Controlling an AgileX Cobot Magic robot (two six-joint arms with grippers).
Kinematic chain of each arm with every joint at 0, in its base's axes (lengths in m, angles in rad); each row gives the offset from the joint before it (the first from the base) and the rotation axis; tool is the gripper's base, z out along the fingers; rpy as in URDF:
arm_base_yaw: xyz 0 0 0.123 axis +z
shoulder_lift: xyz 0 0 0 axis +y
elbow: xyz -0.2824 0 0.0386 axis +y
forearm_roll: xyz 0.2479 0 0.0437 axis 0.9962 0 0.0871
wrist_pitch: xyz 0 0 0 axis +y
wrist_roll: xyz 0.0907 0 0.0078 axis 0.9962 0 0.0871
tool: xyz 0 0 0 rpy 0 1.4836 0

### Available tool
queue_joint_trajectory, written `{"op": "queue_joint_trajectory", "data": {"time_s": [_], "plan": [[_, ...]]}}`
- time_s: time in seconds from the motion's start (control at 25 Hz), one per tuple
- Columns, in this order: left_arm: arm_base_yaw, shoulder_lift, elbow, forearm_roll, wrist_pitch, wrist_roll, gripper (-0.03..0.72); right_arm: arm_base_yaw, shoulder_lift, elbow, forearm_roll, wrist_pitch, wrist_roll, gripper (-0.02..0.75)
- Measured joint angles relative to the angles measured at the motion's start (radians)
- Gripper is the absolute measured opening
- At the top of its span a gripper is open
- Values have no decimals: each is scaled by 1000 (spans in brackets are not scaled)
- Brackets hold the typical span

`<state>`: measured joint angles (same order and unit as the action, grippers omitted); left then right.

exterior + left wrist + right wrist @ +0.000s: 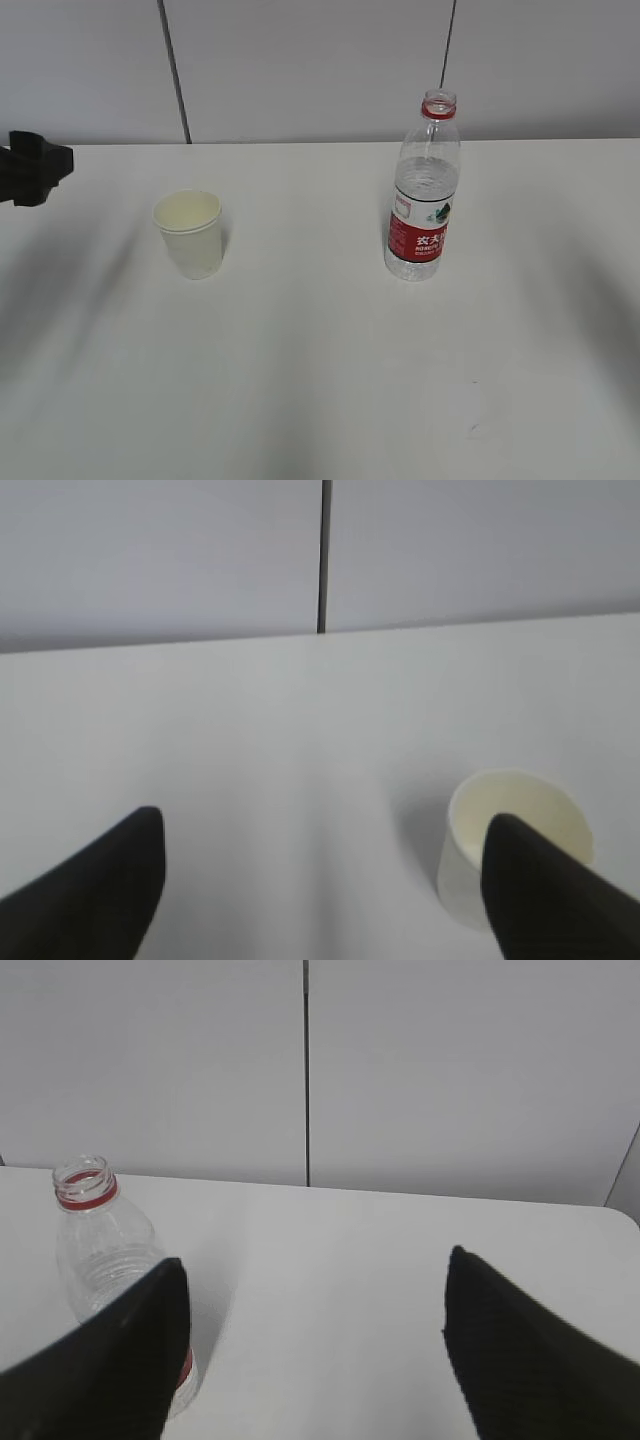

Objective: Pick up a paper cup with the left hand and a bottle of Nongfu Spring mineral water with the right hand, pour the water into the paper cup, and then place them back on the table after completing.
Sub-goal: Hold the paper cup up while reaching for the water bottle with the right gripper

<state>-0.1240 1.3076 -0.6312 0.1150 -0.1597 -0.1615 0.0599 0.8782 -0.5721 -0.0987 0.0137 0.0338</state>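
Note:
I will move my left gripper to the white paper cup next and close it around its body (194, 249) (464, 888), just under the cup's rim.
A white paper cup (189, 234) stands upright on the white table (320, 380), left of centre. An uncapped clear bottle (424, 190) with a red label and red neck ring stands right of centre; clear water fills its lower part. My left gripper (323, 825) is open and empty; the cup (505, 840) sits partly behind its right finger (545, 900). Only a black tip of the left arm (35, 168) shows at the exterior view's left edge. My right gripper (315, 1265) is open and empty; the bottle (100, 1260) stands partly behind its left finger (120, 1360).
A grey panelled wall (320, 60) with dark seams runs behind the table's far edge. The table's right corner (620, 1222) shows in the right wrist view. The right arm is out of the exterior view.

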Motion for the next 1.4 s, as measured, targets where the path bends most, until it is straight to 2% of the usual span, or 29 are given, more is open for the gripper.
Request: {"op": "queue_joint_trajectory", "data": {"time_s": [0.24,0.56,0.68,0.8,1.0,1.2,1.4], "plan": [[0,63,41,2,-150,0,570,0,15,0,0,-7,0,585],[0,68,311,11,-565,-1,552,0,78,0,-2,-80,0,586],[0,100,373,61,-692,-13,551,0,121,0,-2,-139,0,586],[0,171,389,134,-786,-20,545,0,171,6,-4,-218,0,586],[0,329,389,167,-956,-21,543,0,229,9,-4,-295,0,586],[0,465,389,182,-973,-21,543,0,239,9,-5,-348,0,586],[0,497,366,233,-977,-21,543,0,239,9,-5,-370,0,586]]}}
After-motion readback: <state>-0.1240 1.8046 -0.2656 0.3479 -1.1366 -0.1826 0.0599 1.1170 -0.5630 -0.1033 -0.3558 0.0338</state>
